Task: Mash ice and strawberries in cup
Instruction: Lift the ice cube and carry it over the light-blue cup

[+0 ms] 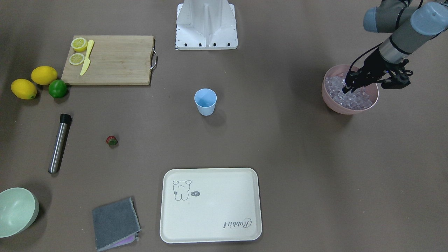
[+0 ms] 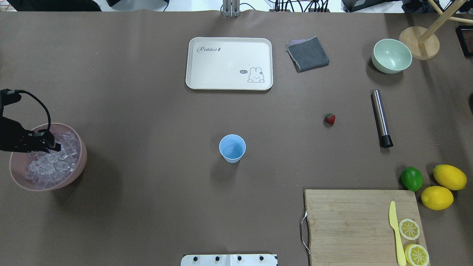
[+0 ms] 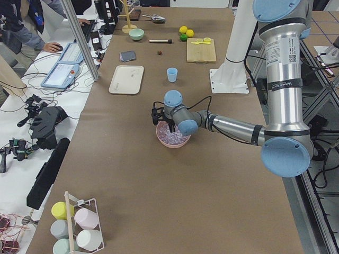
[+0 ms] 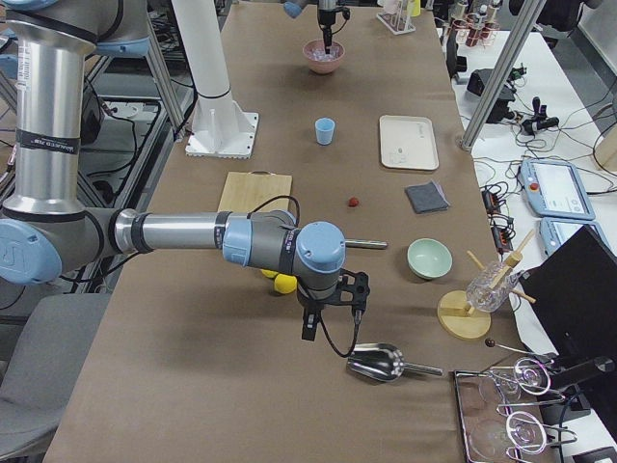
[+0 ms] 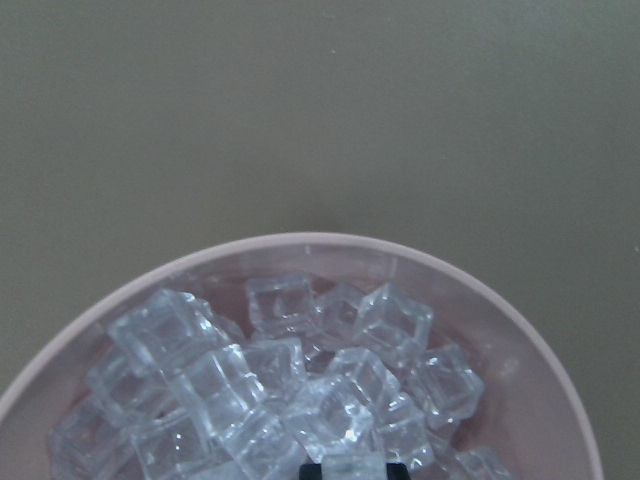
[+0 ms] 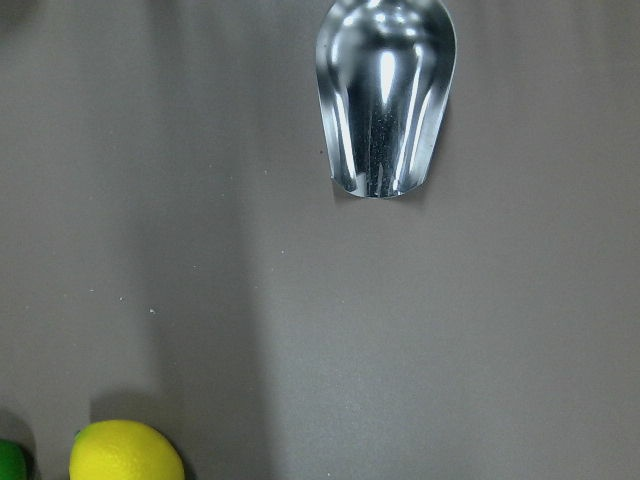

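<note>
I should let go of the clear ice cube with my left gripper above the empty light blue cup point(image 1: 205, 99) that stands in the middle of the table.
The light blue cup point(image 1: 205, 101) stands upright and empty mid-table, also in the overhead view point(image 2: 232, 148). The red strawberry point(image 1: 111, 140) lies on the table apart from it point(image 2: 330, 119). Clear ice cubes point(image 5: 290, 380) fill a pink bowl point(image 1: 331, 101) well in from the table's end. My left gripper point(image 1: 346, 89) reaches down into the ice point(image 2: 55, 159); its fingertips stand close together at one cube at the bottom edge of the left wrist view. My right gripper point(image 4: 308, 333) hangs open over bare table near the lemons.
A steel muddler point(image 1: 59, 142) lies beside the strawberry. A cutting board point(image 1: 112, 63) holds lemon halves and a yellow knife. Two lemons and a lime point(image 1: 57, 88) lie next to it. A cream tray point(image 1: 210, 206), grey cloth point(image 1: 115, 224), green bowl point(image 1: 15, 210) and metal scoop point(image 6: 385, 100) are around.
</note>
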